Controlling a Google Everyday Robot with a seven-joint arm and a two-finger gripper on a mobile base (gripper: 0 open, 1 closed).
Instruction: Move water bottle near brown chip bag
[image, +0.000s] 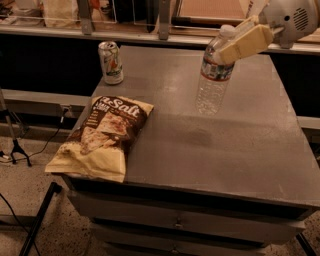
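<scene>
Next, I let go of the water bottle on the table (158, 122) next to the back corner of the brown chip bag.
The water bottle (214, 75), clear ribbed plastic with a white cap and a red and blue label band, hangs slightly tilted over the right middle of the grey table (250, 145). A faint shadow lies on the table below it. My gripper (236, 44) comes in from the upper right, and its cream fingers (247, 41) are shut on the bottle's upper part just below the cap. The brown chip bag (104, 136) lies flat at the table's front left corner, its cream lower end hanging over the edge, well left of the bottle.
A pale soda can (111, 62) stands upright at the back left of the table. A shelf rail with metal posts (162, 20) runs behind the table. Drawer fronts (175, 222) sit below the top. A black stand leg (35, 220) is on the floor at left.
</scene>
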